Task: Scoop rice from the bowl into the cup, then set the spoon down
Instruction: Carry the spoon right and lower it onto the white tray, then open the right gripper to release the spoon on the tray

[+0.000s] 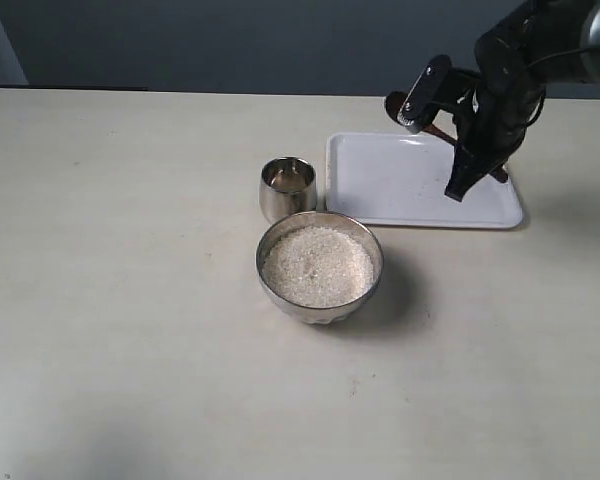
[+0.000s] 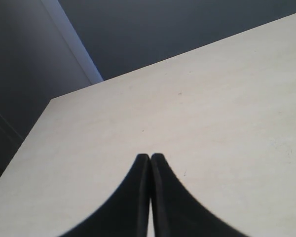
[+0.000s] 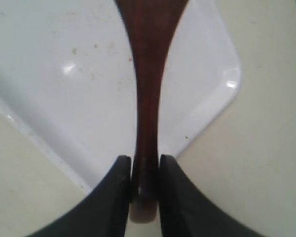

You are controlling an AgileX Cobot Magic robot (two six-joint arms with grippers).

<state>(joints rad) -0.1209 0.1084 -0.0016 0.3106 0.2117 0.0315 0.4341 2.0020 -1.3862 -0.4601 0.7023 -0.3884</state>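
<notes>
The robot's right gripper needs to lay the spoon down at a slant across the middle of the white tray point(image 1: 423, 179) point(image 3: 104, 48).
The steel bowl point(image 1: 320, 300) sits mid-table, heaped with white rice point(image 1: 318, 266). Just behind it to the left stands the small steel cup point(image 1: 288, 187); I cannot make out its contents. My right gripper point(image 1: 460, 187) hangs over the white tray's right part, shut on the handle end of the dark reddish-brown spoon point(image 3: 147, 98). In the exterior view the spoon's head point(image 1: 395, 104) pokes out behind the arm, above the tray's far edge. In the right wrist view the gripper point(image 3: 145, 163) clamps the slim handle from both sides. My left gripper point(image 2: 150, 158) is shut and empty over bare table.
A white rectangular tray point(image 1: 380, 185) lies to the right of the cup and behind the bowl, with a few specks on it point(image 3: 79, 49). The table's far edge meets a dark wall. The left gripper does not show in the exterior view.
</notes>
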